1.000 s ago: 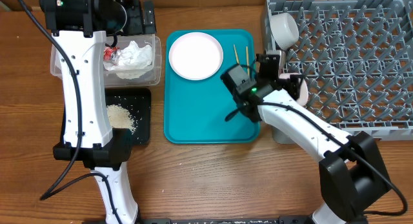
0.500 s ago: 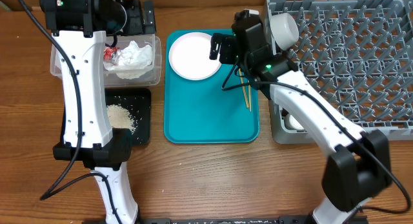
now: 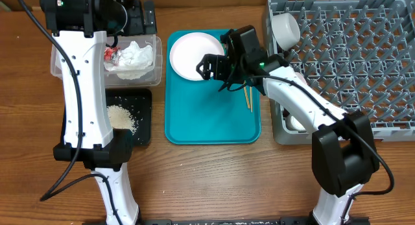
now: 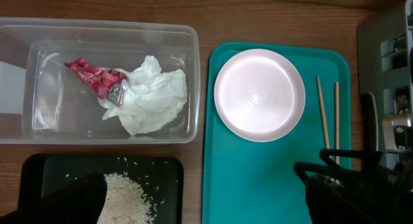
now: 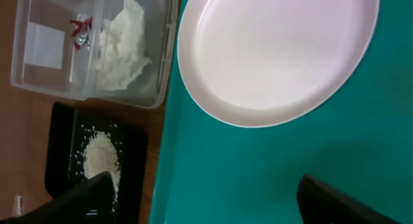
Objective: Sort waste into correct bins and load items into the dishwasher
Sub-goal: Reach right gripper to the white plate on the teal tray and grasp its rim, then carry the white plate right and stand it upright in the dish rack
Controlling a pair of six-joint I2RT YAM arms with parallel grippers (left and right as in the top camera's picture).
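My right gripper should next move over to the pale plate's rim (image 3: 223,53) (image 5: 362,57) on the side that faces the chopsticks, and then close there.
The pale plate (image 3: 193,53) lies at the back of the teal tray (image 3: 207,121), with two chopsticks (image 3: 246,95) to its right. My right gripper (image 3: 211,66) hovers by the plate's front right edge, open and empty. In the right wrist view (image 5: 213,204) its fingers straddle bare tray below the plate (image 5: 277,50). My left gripper (image 3: 133,21) is open and empty, high over the clear tub (image 3: 157,63). The tub holds the red wrapper (image 4: 93,75) and the napkin (image 4: 151,98). Rice (image 3: 121,116) lies in the black tray (image 3: 142,98).
The grey dish rack (image 3: 350,56) fills the right side. A white cup (image 3: 285,28) sits at its back left and another white dish (image 3: 297,123) at its front left. The left arm's white links stand over the tub and black tray.
My right arm swung from the rack's left edge across the teal tray. Its gripper now sits lower and further left, at the plate's edge. The left arm has not moved.
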